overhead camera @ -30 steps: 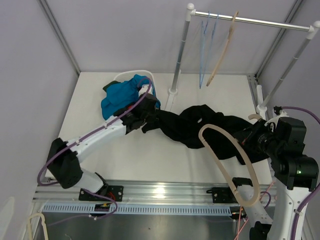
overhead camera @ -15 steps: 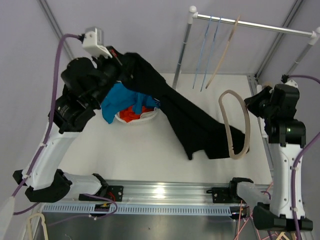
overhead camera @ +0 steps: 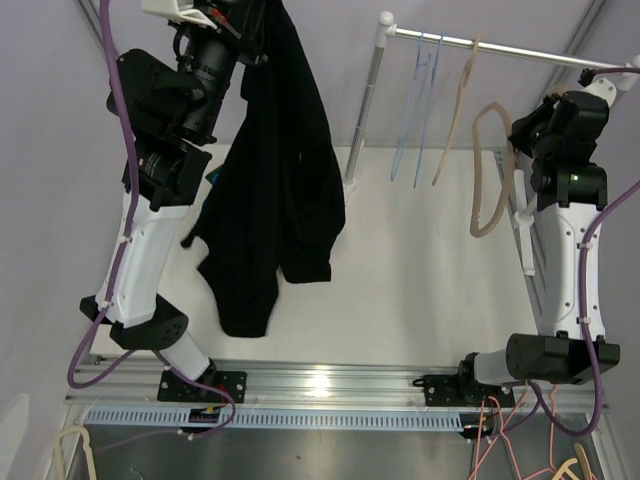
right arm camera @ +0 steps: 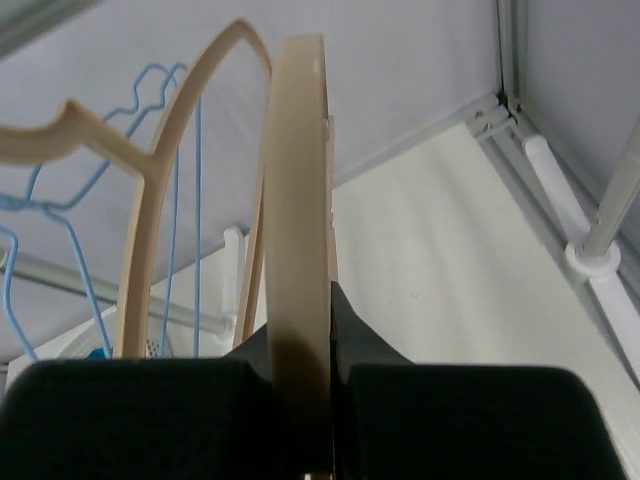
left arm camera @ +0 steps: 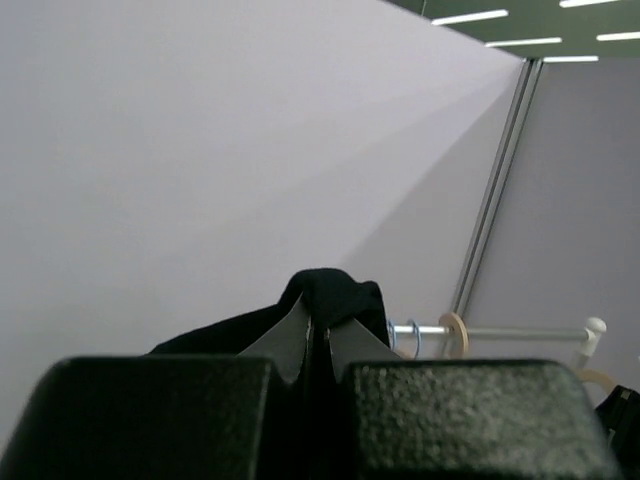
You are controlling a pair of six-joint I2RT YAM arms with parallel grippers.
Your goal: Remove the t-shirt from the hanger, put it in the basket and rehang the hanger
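Note:
I will let go of the beige hanger, now raised near the rail, with my right gripper so it hangs from the metal clothes rail, beside the other beige hanger [overhead camera: 497,115].
The black t-shirt [overhead camera: 285,180] hangs free from my left gripper [overhead camera: 245,30], which is raised high at the back left and shut on a fold of it [left arm camera: 335,295]. The shirt's lower end dangles just above the table. My right gripper [overhead camera: 520,135] is raised at the right, near the rail, and shut on the beige hanger [overhead camera: 487,170]. The hanger is bare and apart from the shirt. In the right wrist view the hanger's band [right arm camera: 297,200] runs up between the jaws.
A metal clothes rail [overhead camera: 500,45] spans the back right with two blue wire hangers [overhead camera: 420,90] and another beige hanger [overhead camera: 458,100] on it. Its posts [overhead camera: 362,110] stand on the white table [overhead camera: 420,280]. The laundry basket is hidden behind the shirt.
My left gripper rose further and lifted the shirt wholly off the table. My right gripper swung up and back with the bare hanger toward the rail.

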